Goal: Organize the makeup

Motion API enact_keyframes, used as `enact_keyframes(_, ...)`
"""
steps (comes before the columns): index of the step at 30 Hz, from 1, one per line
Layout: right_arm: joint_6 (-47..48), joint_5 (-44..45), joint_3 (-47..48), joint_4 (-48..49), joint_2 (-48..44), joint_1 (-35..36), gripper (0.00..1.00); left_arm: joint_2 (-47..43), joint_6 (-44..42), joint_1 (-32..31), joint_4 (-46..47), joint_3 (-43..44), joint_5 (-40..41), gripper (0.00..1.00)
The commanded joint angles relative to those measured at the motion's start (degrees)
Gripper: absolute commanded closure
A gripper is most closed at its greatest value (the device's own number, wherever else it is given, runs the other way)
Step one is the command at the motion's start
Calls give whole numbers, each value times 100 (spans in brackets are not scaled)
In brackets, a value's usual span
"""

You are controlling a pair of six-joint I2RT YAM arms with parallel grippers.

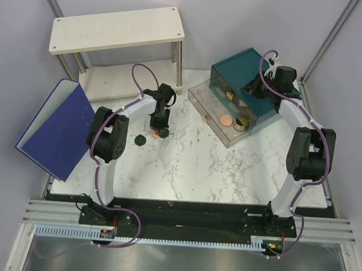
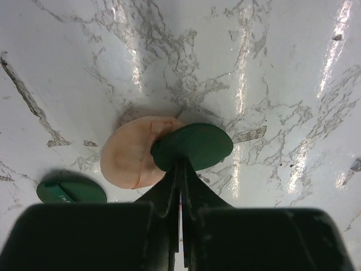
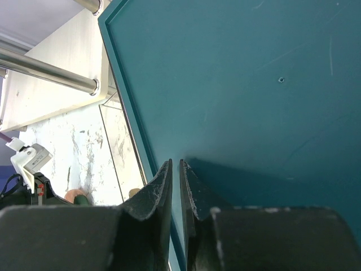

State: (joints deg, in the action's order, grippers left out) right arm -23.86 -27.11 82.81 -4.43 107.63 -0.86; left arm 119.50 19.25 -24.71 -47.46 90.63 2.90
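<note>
The fingers of my left gripper hold only the edge of the dark green powder puff that overlaps the peach-pink powder puff, so I will open them and pinch both where they meet [image 2: 156,158].
My left gripper [image 1: 161,127] is shut on the edge of a dark green round powder puff, held low over the marble table beside a peach-pink round powder puff. A second dark green powder puff lies to its left, also visible in the top view [image 1: 141,140]. The clear drawer [image 1: 215,94] of the teal drawer box [image 1: 240,68] is pulled out and holds a peach-pink powder puff and a gold-rimmed round tin [image 1: 242,122]. My right gripper [image 3: 175,166] is shut and empty just over the top of the teal box [image 3: 254,84]. No tubes show.
A white two-tier shelf [image 1: 117,30] stands at the back left, its metal legs [image 3: 51,68] near the box. A blue binder [image 1: 55,128] leans at the table's left edge.
</note>
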Motion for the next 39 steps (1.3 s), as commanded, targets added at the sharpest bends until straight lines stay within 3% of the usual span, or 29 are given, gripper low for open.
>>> enact_keyframes(1, 162, 233, -309, -1219, 416, 60, 82, -251, -114, 19, 176, 51, -70, 98)
enact_keyframes(10, 136, 206, -291, -1219, 443, 60, 82, -358, -325, 10, 88, 455, -9, 96)
enact_keyframes(12, 136, 206, -300, -1219, 434, 60, 82, -252, -334, 10, 9, 473, 27, 80)
enact_keyframes(14, 144, 215, -300, -1219, 416, 60, 81, -217, -325, 10, -52, 464, 36, 54)
enact_keyframes(16, 153, 224, -309, -1218, 425, 60, 82, -217, -299, 1, -53, 403, 36, 44)
enact_keyframes(24, 136, 189, -291, -1218, 469, 60, 82, 125, -281, -8, -26, 578, -70, 42)
enact_keyframes(30, 136, 215, -300, -1219, 451, 60, 82, 354, -272, -87, 18, 737, -167, 45)
enact_keyframes(32, 153, 224, -300, -1219, 443, 60, 81, 398, -281, -95, 18, 728, -175, 51)
enact_keyframes(35, 153, 224, -291, -1219, 451, 60, 82, 364, -307, -95, 27, 693, -184, 74)
enact_keyframes(36, 153, 224, -291, -1219, 451, 60, 82, 328, -307, -95, 27, 675, -175, 90)
enact_keyframes(39, 145, 224, -300, -1219, 460, 60, 81, 180, -316, -95, 35, 632, -149, 98)
